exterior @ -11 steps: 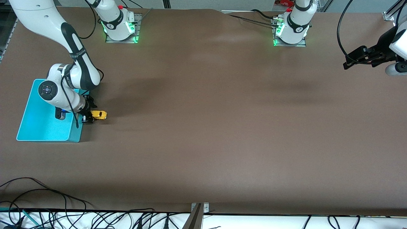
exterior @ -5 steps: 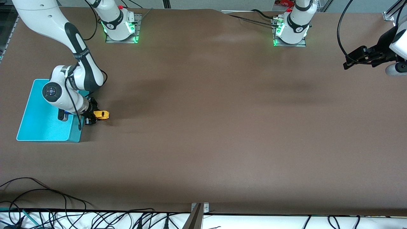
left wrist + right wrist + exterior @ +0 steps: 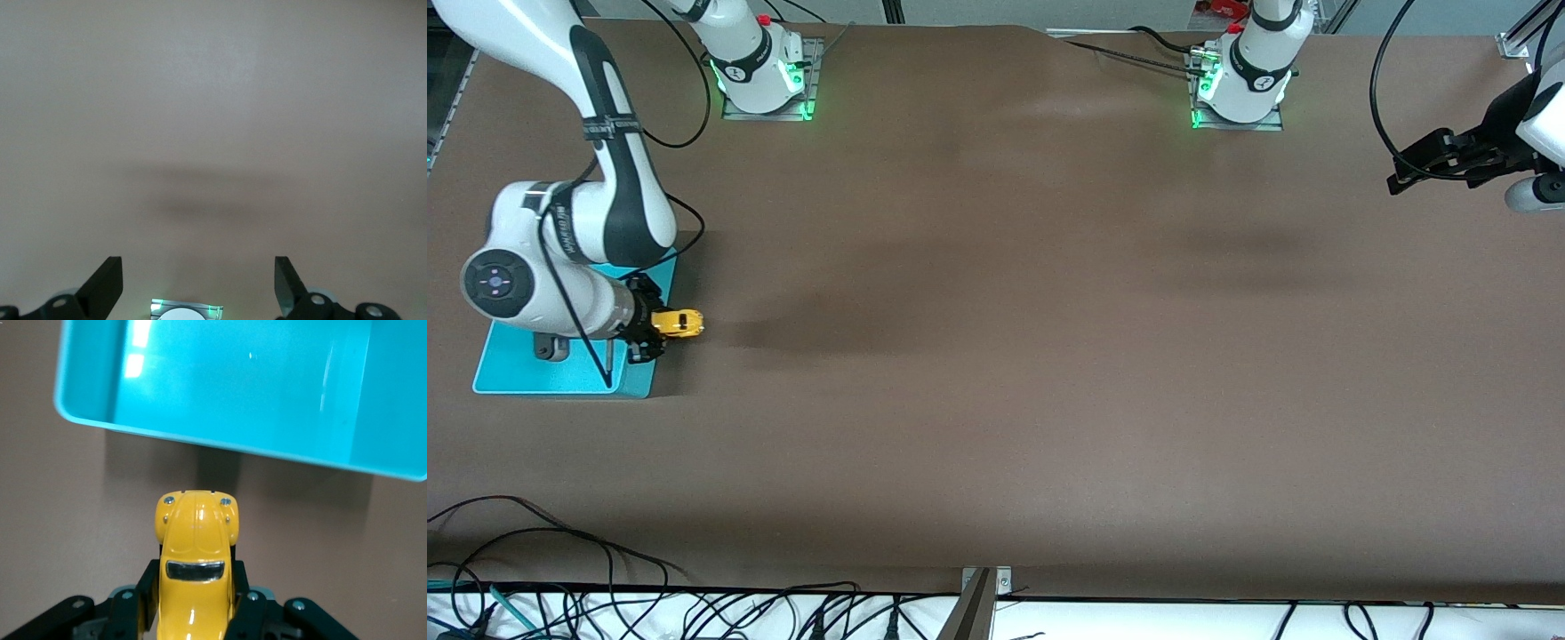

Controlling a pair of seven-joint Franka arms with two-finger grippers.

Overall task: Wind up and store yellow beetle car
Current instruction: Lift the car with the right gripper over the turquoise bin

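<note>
Next, I release the yellow beetle car with my right gripper on the turquoise bin's bottom, close to the middle (image 3: pixel 614 305).
The yellow beetle car (image 3: pixel 679 324) is gripped by my right gripper (image 3: pixel 651 331), which is shut on its sides. The car hangs well above the table, right beside the turquoise bin (image 3: pixel 525 373), at the bin's edge toward the left arm's end. In the right wrist view the car (image 3: pixel 197 547) points nose-first at the bin's wall (image 3: pixel 233 443), and the gripper (image 3: pixel 197 603) clamps its rear half. My left gripper (image 3: pixel 1398 173) waits open and empty above the table at the left arm's end; the left wrist view shows bare table and, at the bottom edge, part of an arm's base.
The right arm's wrist and forearm (image 3: pixel 560 258) hang over much of the bin. Both arm bases (image 3: pixel 765 76) (image 3: pixel 1240 84) stand along the table's back edge. Cables (image 3: pixel 560 569) lie below the table's front edge.
My right arm has lifted and swung toward the bin, carrying the car a little toward the right arm's end. The left arm has not moved.
</note>
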